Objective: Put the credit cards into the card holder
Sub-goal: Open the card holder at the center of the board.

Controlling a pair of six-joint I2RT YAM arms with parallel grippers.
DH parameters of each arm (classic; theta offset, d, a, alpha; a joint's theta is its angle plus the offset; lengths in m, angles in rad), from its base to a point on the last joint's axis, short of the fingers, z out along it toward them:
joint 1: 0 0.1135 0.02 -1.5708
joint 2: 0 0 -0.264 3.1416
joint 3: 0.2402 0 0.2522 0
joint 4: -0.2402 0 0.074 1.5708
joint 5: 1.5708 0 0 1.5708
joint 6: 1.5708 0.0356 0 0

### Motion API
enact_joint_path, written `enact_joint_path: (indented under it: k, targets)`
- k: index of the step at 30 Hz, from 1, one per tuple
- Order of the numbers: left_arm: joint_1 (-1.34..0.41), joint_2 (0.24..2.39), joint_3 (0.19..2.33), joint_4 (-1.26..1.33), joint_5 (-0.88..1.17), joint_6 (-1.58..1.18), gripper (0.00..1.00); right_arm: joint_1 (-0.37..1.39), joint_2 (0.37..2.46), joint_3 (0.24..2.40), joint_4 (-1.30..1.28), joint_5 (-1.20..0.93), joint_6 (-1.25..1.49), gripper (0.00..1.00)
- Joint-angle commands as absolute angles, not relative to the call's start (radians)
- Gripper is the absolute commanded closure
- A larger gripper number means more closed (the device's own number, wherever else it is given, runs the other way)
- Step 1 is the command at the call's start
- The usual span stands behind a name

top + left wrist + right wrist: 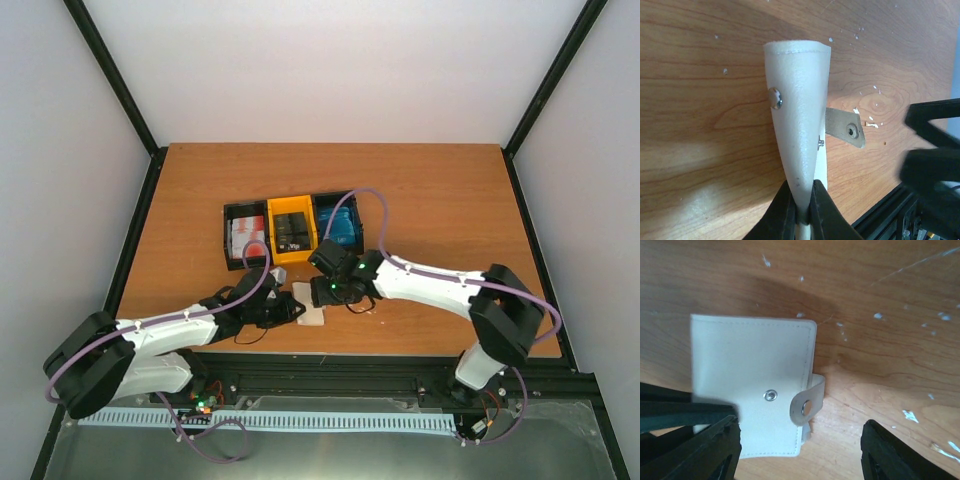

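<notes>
I need to take the loose tab (807,405) with my right gripper, as my left gripper pinches the folded card holder shut, while that left gripper opens and then spreads the cover.
The beige card holder (312,314) is held up off the table by my left gripper near the front edge, folded, with its snap tab (807,406) undone and curling up. My left gripper (804,212) is shut on the edge of the card holder's (797,110) cover, which bows upward. My right gripper (800,452) hangs open just above the card holder (750,370), its fingers either side of the tab corner and holding nothing. The credit cards sit in a tray behind: red-and-white cards (245,238), black cards (293,236) and blue cards (342,232).
The black-and-yellow three-compartment tray (291,206) stands mid-table just behind both grippers. The right gripper shows as a dark blur (935,160) to the right in the left wrist view. A black rail (400,372) runs along the table's front edge.
</notes>
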State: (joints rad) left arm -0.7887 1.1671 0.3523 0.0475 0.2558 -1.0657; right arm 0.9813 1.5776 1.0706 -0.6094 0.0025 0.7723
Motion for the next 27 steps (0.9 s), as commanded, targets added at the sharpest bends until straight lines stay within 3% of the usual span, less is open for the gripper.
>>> enact_joint_path:
  k: [1, 10, 21, 25, 27]
  targets:
    - [-0.793, 1.178, 0.395, 0.052, 0.256, -1.043, 0.99, 0.979, 1.679, 1.111, -0.606, -0.049, 0.725, 0.35]
    - [-0.792, 1.183, 0.392, 0.052, 0.249, -1.054, 0.99, 0.979, 1.741, 1.134, -0.686, 0.140, 0.783, 0.54]
    - [-0.793, 1.204, 0.406, 0.060, 0.257, -1.040, 0.99, 0.979, 1.803, 1.151, -0.627, 0.070, 0.736, 0.65]
    - [-0.793, 1.202, 0.406, 0.062, 0.256, -1.030, 0.94, 0.979, 1.818, 1.143, -0.605, 0.057, 0.728, 0.74]
    - [-0.792, 1.202, 0.408, 0.054, 0.255, -1.026, 0.87, 0.978, 1.819, 1.140, -0.599, 0.054, 0.727, 0.84]
